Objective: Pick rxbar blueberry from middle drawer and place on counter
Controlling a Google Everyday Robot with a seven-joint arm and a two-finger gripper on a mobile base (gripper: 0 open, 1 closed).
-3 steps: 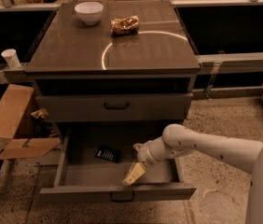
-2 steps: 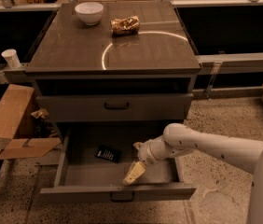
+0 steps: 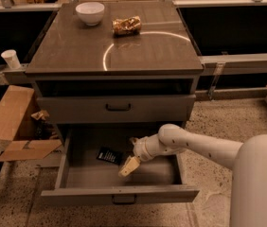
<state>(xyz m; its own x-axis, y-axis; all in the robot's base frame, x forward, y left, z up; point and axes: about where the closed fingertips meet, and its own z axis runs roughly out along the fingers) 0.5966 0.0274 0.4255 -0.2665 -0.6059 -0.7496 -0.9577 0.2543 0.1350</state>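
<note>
The rxbar blueberry's middle (image 3: 111, 156), inside the open middle drawer, is the spot my gripper should move over to next and close on.
The rxbar blueberry (image 3: 109, 155), a small dark flat wrapper with white print, lies on the grey floor of the open middle drawer (image 3: 95, 178), left of centre. My gripper (image 3: 130, 153) is inside the drawer just to the right of the bar, low over the floor, open and empty. One tan fingertip (image 3: 128, 167) points down to the front. The arm reaches in from the right. The counter (image 3: 76, 51) above is glossy brown-grey with a curved light reflection.
A white bowl (image 3: 90, 12) and a crinkly gold snack bag (image 3: 126, 25) sit at the back of the counter. The drawer above (image 3: 118, 108) is closed. Cardboard (image 3: 15, 126) lies on the floor at left, and a paper cup (image 3: 11, 58) stands at far left.
My gripper has moved a little left and toward the back of the drawer, closer to the bar. The bar has not moved.
</note>
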